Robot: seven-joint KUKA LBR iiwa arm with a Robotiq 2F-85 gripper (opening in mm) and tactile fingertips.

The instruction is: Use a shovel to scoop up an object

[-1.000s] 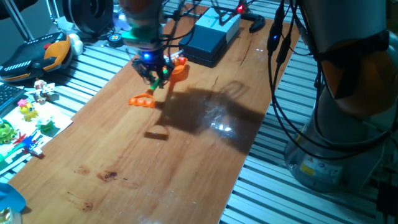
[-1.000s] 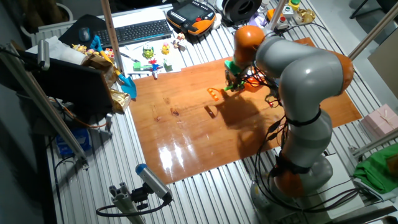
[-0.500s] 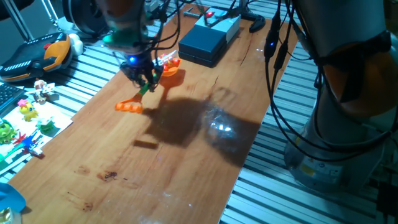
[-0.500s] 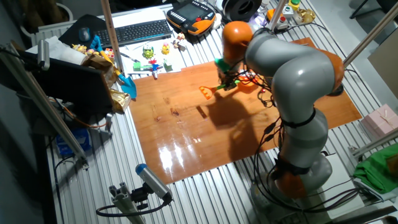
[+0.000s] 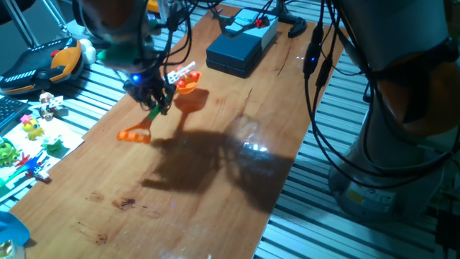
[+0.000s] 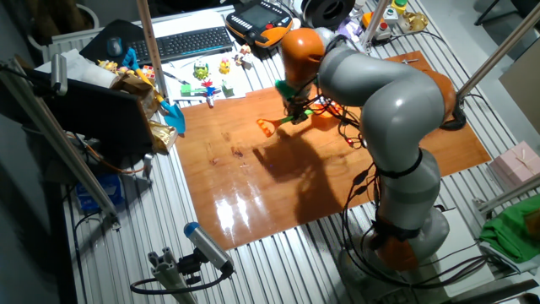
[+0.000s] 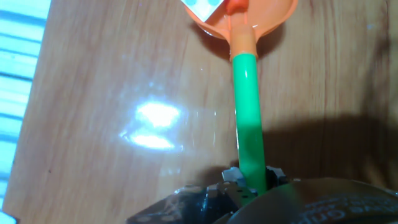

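Next, my gripper releases the shovel on the wooden table (image 5: 162,166) between the dark stains and the bright glare.
My gripper (image 5: 152,99) is shut on the green shaft (image 5: 154,114) of the shovel and holds it above the wooden table (image 5: 215,187). The orange D-loop end (image 5: 134,135) hangs down to the front left. The orange blade (image 5: 188,83) points to the back right. A small white cube with dots (image 5: 182,72) rests on the blade. In the hand view the shaft (image 7: 247,112) runs up from my gripper (image 7: 250,180) to the blade (image 7: 261,18), with the cube (image 7: 203,6) at the blade's top left edge. The other fixed view shows my gripper (image 6: 295,103) and the loop end (image 6: 267,127).
A dark blue box (image 5: 234,47) stands at the back of the table. Small toys (image 5: 32,133) lie on the slatted bench to the left, near an orange-black pendant (image 5: 47,63). A keyboard (image 6: 189,40) lies behind. Black cables (image 5: 320,79) hang at the right by the arm's base.
My gripper has moved left and a little toward the front across the table, carrying the shovel with the white cube on its blade. The grip has not changed.
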